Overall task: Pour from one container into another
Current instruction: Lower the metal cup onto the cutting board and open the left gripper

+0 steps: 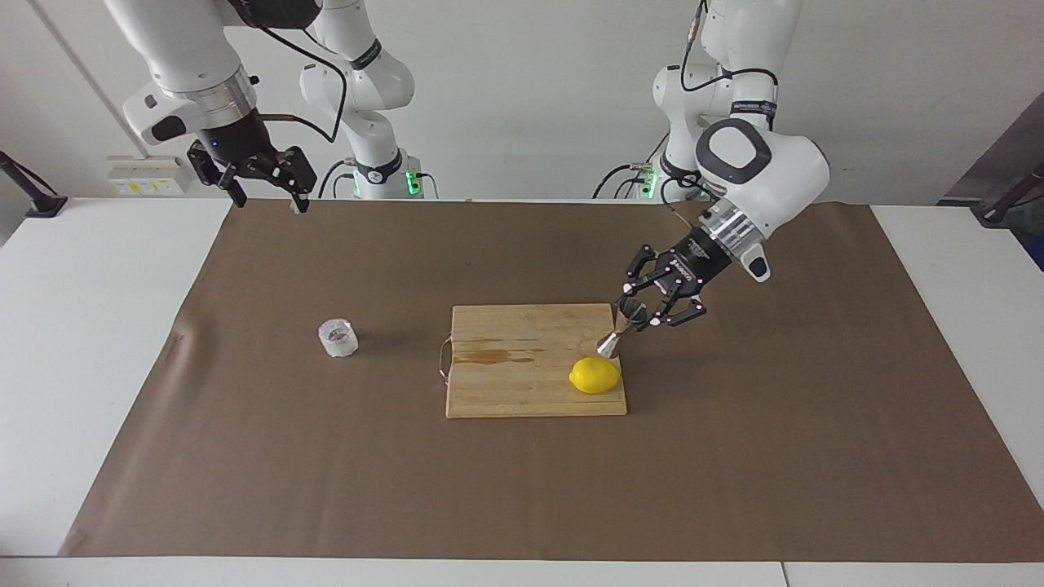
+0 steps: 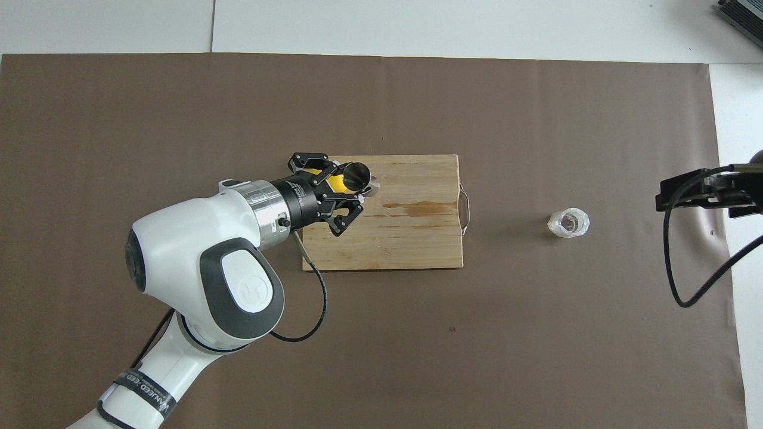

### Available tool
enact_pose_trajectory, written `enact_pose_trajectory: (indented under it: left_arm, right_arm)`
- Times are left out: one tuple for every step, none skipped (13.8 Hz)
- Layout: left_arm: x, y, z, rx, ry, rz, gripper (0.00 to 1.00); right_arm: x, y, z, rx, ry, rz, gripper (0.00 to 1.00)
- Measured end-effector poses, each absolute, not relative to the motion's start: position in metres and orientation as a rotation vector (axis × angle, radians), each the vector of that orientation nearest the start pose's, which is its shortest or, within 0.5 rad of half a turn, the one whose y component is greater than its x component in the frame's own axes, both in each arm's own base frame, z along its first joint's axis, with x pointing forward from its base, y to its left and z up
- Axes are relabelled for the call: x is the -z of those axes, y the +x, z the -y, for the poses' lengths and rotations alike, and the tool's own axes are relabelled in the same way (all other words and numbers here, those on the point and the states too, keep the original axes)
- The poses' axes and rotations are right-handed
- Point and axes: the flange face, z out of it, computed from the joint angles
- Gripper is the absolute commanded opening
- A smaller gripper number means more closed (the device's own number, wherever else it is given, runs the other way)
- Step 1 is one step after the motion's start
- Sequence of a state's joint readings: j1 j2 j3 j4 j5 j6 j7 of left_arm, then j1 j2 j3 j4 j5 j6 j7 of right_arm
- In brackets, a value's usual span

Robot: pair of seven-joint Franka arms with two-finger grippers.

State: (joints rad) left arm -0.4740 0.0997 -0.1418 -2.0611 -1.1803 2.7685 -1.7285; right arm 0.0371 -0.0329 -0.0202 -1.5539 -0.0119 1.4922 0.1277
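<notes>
Next, I let go of the steel jigger with my left gripper by the wet stain on the cutting board (image 2: 416, 226), toward the metal handle. The jigger is tilted at the board's corner now.
The clear faceted glass cup (image 1: 338, 337) stands on the brown mat toward the right arm's end, also in the overhead view (image 2: 568, 223). The steel jigger (image 1: 618, 329) is tilted at the cutting board's corner beside a lemon; its open mouth shows from above (image 2: 356, 174). My left gripper (image 1: 638, 313) is shut on the jigger's upper cone, its lower cone at the board. It also shows in the overhead view (image 2: 357, 193). My right gripper (image 1: 267, 194) waits, open and empty, raised over the mat's edge at the right arm's end, apart from the cup.
A wooden cutting board (image 1: 522, 383) with a wet stain lies mid-table (image 2: 411, 238). A yellow lemon (image 1: 594, 375) sits on it next to the jigger, mostly covered by the gripper from above (image 2: 337, 183). A brown mat (image 1: 522, 489) covers the white table.
</notes>
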Motion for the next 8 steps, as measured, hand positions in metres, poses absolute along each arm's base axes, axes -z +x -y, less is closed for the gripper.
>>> enact_pose_trajectory:
  left_arm:
    - [-0.435, 0.505, 0.321, 0.596, 1.121, -2.03, 0.0]
    - [-0.436, 0.499, 0.332, 0.599, 1.12, -2.03, 0.0]
    - [-0.433, 0.491, 0.345, 0.609, 1.137, -2.029, 0.0]
    - [-0.426, 0.483, 0.358, 0.616, 1.16, -2.029, 0.0]
    - [-0.418, 0.478, 0.369, 0.622, 1.179, -2.034, 0.0]
    - [-0.41, 0.477, 0.377, 0.625, 1.191, -2.041, 0.0]
    - [-0.403, 0.478, 0.382, 0.625, 1.198, -2.046, 0.0]
    - [-0.397, 0.478, 0.387, 0.626, 1.206, -2.05, 0.0]
  right_arm:
    - [-0.644, 0.536, -0.008, -0.044, -3.15, -0.176, 1.0]
    - [-0.644, 0.536, -0.008, -0.044, -3.15, -0.176, 1.0]
    - [-0.644, 0.536, -0.008, -0.044, -3.15, -0.176, 1.0]
    - [-0.644, 0.536, -0.008, -0.044, -3.15, -0.176, 1.0]
    - [-0.644, 0.536, -0.008, -0.044, -3.15, -0.176, 1.0]
    - [-0.644, 0.536, -0.008, -0.044, -3.15, -0.176, 1.0]
    - [-0.644, 0.536, -0.008, -0.044, -3.15, -0.176, 1.0]
    - [-0.644, 0.536, -0.008, -0.044, -3.15, -0.176, 1.0]
